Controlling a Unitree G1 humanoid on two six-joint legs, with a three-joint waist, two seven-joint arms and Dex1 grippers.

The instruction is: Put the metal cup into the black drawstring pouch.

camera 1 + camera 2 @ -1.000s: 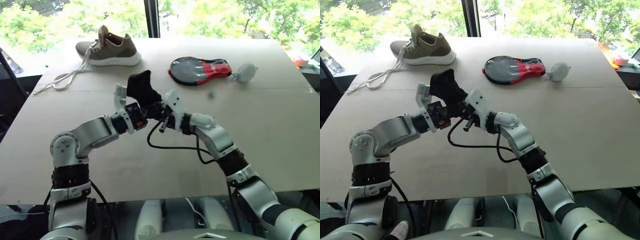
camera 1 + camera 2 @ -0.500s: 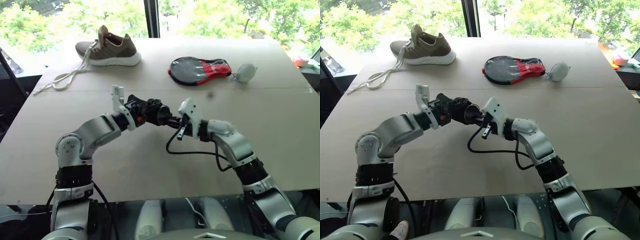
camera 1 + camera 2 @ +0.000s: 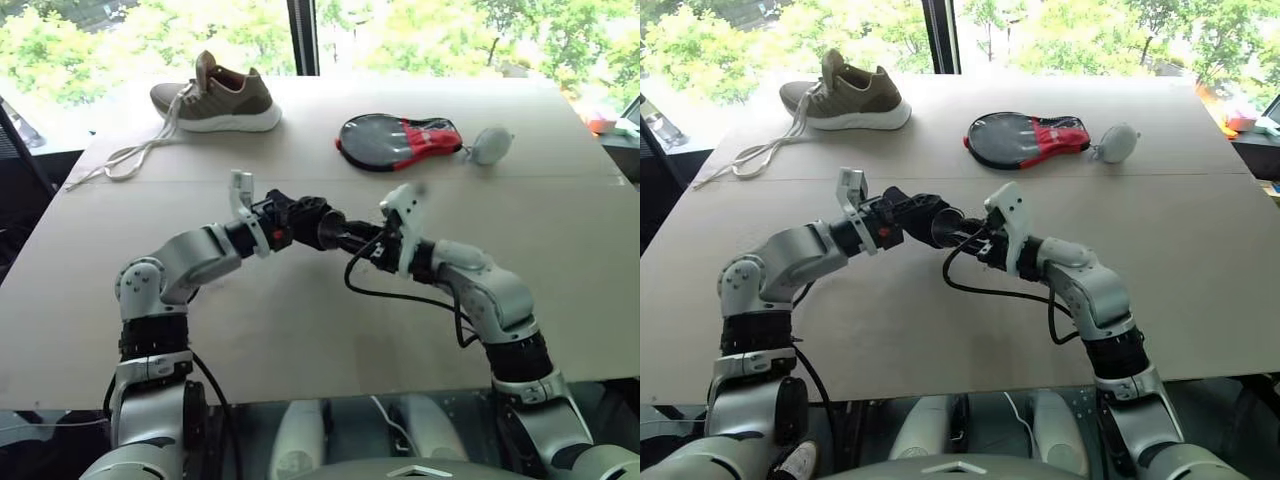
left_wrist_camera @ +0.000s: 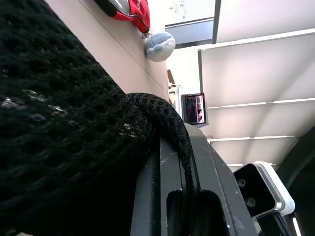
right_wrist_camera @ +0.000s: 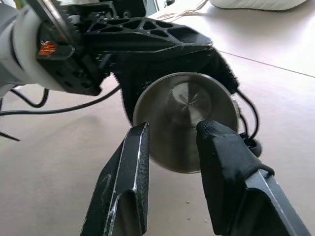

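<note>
The lower rim of the metal cup sticks out past the pouch's opening. My right gripper needs to take the pouch's edge (image 5: pixel 128 104) next to the cup and pull it over the cup's rim.
My left gripper (image 3: pixel 312 220) is shut on the black drawstring pouch (image 3: pixel 300 213), holding it level above the middle of the table. Black mesh fabric (image 4: pixel 59 123) drapes over one of its fingers (image 4: pixel 172 167). The metal cup (image 5: pixel 184 110) lies on its side with its base end inside the pouch (image 5: pixel 147 64) and its open mouth facing my right wrist. My right gripper (image 5: pixel 176 130) is open just in front of the cup's mouth, one finger on each side and not closed on it. In the head views the right gripper (image 3: pixel 360 245) points left at the pouch.
At the back left of the wooden table (image 3: pixel 560 260) stands an olive sneaker (image 3: pixel 215 95) with long loose laces (image 3: pixel 125 160). A black-and-red paddle case (image 3: pixel 400 140) and a pale grey ball (image 3: pixel 490 145) lie at the back right. A black cable (image 3: pixel 400 295) loops under my right wrist.
The pouch, which stood upright above both grippers, has come down level. My right gripper has drawn back to the right from it and its fingers have parted.
</note>
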